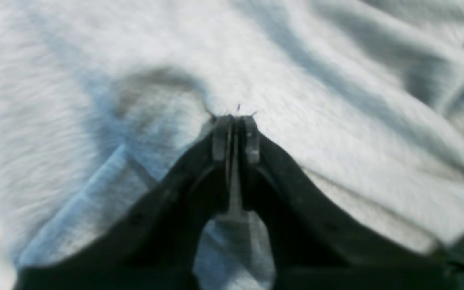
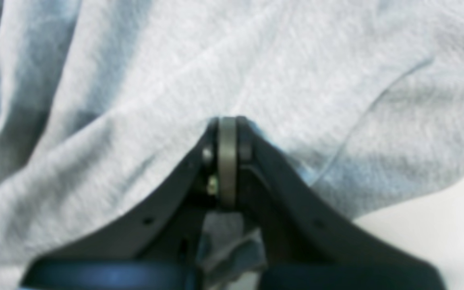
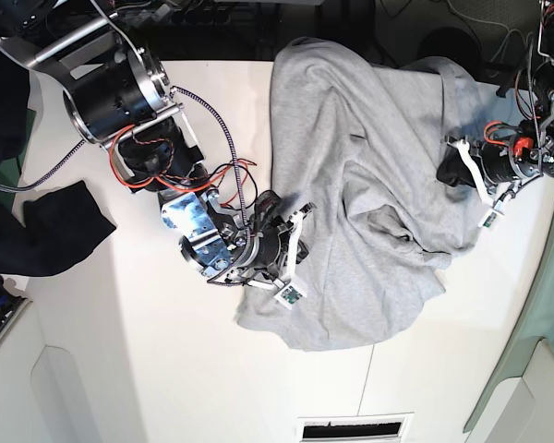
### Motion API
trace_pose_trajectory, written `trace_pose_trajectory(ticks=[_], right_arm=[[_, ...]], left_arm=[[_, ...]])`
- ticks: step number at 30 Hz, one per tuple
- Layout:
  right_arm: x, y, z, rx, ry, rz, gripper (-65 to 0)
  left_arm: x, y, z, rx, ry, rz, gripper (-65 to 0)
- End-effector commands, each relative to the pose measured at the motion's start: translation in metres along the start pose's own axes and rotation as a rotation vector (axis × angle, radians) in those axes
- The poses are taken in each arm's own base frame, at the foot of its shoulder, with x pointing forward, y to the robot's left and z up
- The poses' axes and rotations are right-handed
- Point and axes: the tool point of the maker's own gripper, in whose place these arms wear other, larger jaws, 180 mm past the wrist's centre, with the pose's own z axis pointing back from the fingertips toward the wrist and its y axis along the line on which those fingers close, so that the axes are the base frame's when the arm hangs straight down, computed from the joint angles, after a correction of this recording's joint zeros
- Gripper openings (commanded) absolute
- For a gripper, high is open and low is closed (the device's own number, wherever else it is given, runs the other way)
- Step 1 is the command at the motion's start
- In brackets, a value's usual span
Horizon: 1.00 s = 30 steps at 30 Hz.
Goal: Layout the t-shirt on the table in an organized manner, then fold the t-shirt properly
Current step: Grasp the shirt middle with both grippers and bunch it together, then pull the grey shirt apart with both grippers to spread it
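Note:
Next, my left gripper lets go of the pinched fold of the t-shirt just in front of the dark crease (image 3: 404,279), near the side where the vent is.
The heather-grey t-shirt (image 3: 360,194) lies crumpled on the white table (image 3: 138,351), spread from the far edge toward the front centre. My right gripper (image 3: 289,242) sits at its left edge; in the right wrist view the right gripper (image 2: 227,120) is shut on a fold of the t-shirt (image 2: 256,72), with cloth bunched between the fingers. My left gripper (image 3: 450,169) is at the shirt's right edge. In the left wrist view the left gripper (image 1: 235,118) is shut with the t-shirt (image 1: 296,72) pinched at its tips. No lettering shows.
A dark navy cloth (image 3: 46,231) lies at the table's left edge. A slotted vent (image 3: 355,429) sits at the front edge. Red and black cables (image 3: 189,161) trail from the right arm. Bare table (image 2: 437,229) shows beside the right gripper.

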Motion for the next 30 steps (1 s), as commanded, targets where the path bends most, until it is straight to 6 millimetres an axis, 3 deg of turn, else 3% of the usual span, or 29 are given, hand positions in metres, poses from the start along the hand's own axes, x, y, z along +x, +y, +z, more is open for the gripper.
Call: trace_pose_trajectory(ticks=[1,7,11,15,21,25,30], right_arm=[[-0.003,-0.023,0.007,-0.043,0.031,0.023,-65.0],[-0.03,-0.063,0.029,-0.086,0.07,-0.081,-65.0],[-0.05,-0.069,0.041,-0.083,0.084,-0.139,-65.0],[-0.076,-0.043,0.048,-0.019,0.118,-0.186,-65.0],[-0.1,0.02,0.057,0.079,0.095,-0.233,-65.0],[-0.081,0.023,0.073,0.061,-0.027,-0.263,-65.0],[-0.041,-0.021,0.103,-0.025,-0.166,-0.326,-65.0]], left_arm=[[-0.015,0.035,0.005,0.13,0.098,0.0,-64.9],[0.03,0.079,0.001,0.197,0.036,0.095,-65.0],[0.08,0.073,-0.01,0.166,-0.043,0.122,-65.0],[0.126,0.041,-0.028,0.108,-0.091,0.077,-65.0],[0.174,0.009,-0.045,0.14,-0.097,-0.105,-65.0],[0.198,0.004,-0.041,0.154,-0.106,-0.187,-65.0],[0.236,0.011,-0.018,0.155,-0.165,-0.189,-65.0]])
